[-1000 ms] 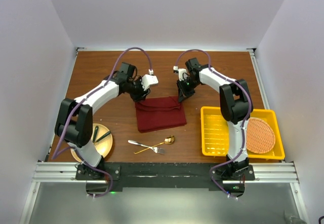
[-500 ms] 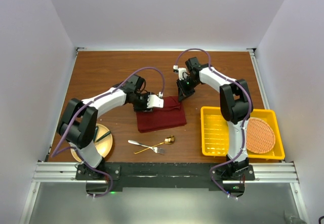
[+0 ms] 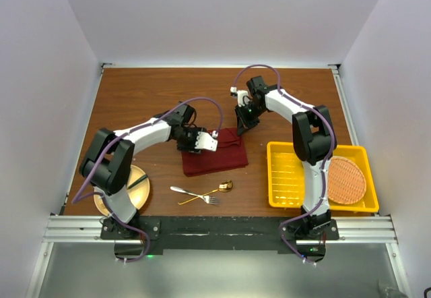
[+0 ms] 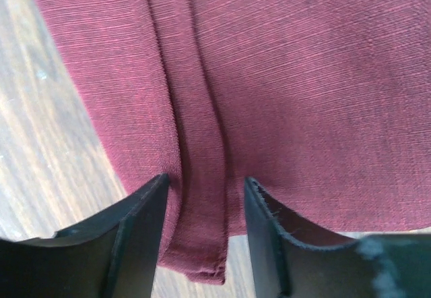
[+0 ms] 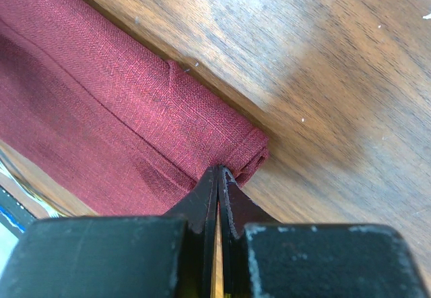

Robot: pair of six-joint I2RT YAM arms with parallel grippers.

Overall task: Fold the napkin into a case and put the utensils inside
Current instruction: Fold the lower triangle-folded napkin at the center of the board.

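I will back my left gripper off, open it wider and pinch the fold's inner edge (image 4: pixel 222 163) to even it, as the napkin's flap narrows and slants at its end.
The maroon napkin (image 3: pixel 217 156) lies folded into a rectangle at mid-table. My left gripper (image 3: pixel 202 141) hovers low over its left part, open; in the left wrist view its fingers (image 4: pixel 138 230) straddle a raised fold (image 4: pixel 202 150) of the napkin (image 4: pixel 303 96) near the cloth's edge without clamping it. My right gripper (image 3: pixel 241 128) is shut, and its tips (image 5: pixel 219 170) rest against the napkin's (image 5: pixel 101 109) far right corner, with no cloth visible between them. The silver fork (image 3: pixel 188 193) and gold spoon (image 3: pixel 225 186) lie crossed just in front of the napkin.
A yellow tray (image 3: pixel 273 176) at the right holds a round orange woven mat (image 3: pixel 347 179). A tan plate (image 3: pixel 141 191) with dark green-handled cutlery (image 3: pixel 137 180) sits by the left arm's base. White walls enclose the table on three sides.
My left gripper has swung from the napkin's back left corner to low over the cloth, jaws widening a little. The right arm and the utensils have not moved.
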